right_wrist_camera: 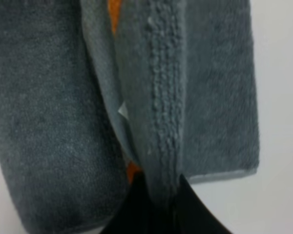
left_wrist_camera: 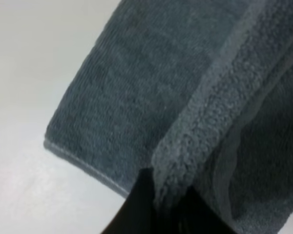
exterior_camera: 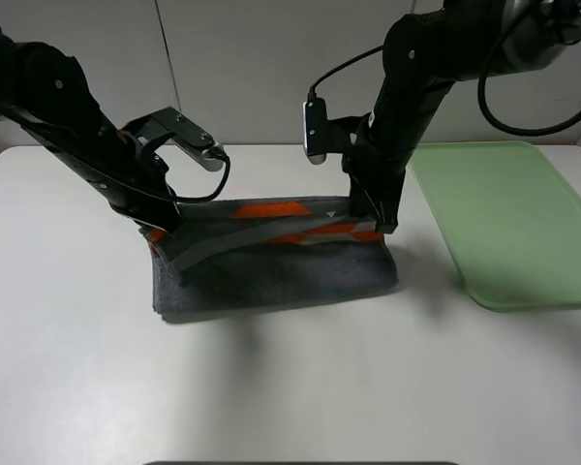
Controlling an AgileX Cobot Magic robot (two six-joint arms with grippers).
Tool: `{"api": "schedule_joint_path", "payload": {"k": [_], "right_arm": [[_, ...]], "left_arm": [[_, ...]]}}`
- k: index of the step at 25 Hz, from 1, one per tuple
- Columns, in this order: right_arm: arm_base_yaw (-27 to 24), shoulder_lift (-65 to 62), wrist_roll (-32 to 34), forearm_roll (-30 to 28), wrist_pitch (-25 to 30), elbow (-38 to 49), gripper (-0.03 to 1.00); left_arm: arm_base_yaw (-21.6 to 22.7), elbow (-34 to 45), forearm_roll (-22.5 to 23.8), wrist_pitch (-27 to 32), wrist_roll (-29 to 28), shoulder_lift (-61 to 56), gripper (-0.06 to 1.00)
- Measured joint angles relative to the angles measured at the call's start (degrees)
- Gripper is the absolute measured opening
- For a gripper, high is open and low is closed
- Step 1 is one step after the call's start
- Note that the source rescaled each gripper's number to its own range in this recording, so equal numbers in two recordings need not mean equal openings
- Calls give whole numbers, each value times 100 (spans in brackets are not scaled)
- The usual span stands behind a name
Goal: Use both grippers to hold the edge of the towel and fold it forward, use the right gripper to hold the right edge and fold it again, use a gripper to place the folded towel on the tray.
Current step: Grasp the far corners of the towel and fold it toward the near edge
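Next, my left gripper releases the edge of the towel on the far part of the towel, at the towel's end (exterior_camera: pixel 182 245) away from the tray.
The dark grey towel (exterior_camera: pixel 276 266) lies on the white table, its far part lifted and carried over the near part. Its edge (exterior_camera: pixel 271 232), a pale grey band with orange patches, hangs stretched between both grippers. My left gripper (exterior_camera: pixel 167 237) is shut on the left end of that edge; in the left wrist view its black fingers (left_wrist_camera: pixel 141 204) pinch the thick hem of the towel (left_wrist_camera: pixel 151 87). My right gripper (exterior_camera: pixel 380 225) is shut on the right end, and the right wrist view shows its fingers (right_wrist_camera: pixel 141 204) clamped on the hem beside an orange patch (right_wrist_camera: pixel 114 12). The pale green tray (exterior_camera: pixel 508 218) sits at the right.
The white table (exterior_camera: pixel 87 339) carries nothing else in front of and left of the towel. A pale wall stands behind. The tray's near left corner is a short gap from the towel's right side.
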Motion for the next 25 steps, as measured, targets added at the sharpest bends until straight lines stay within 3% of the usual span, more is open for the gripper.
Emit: {"api": "schedule_joint_path", "payload": {"k": [11, 25], "right_arm": [[0, 276, 230, 30, -108, -133, 0], [0, 276, 498, -44, -146, -144, 0]], "left_arm": [[25, 0, 310, -297, 0, 29, 0], [34, 0, 384, -771, 0, 29, 0]]}}
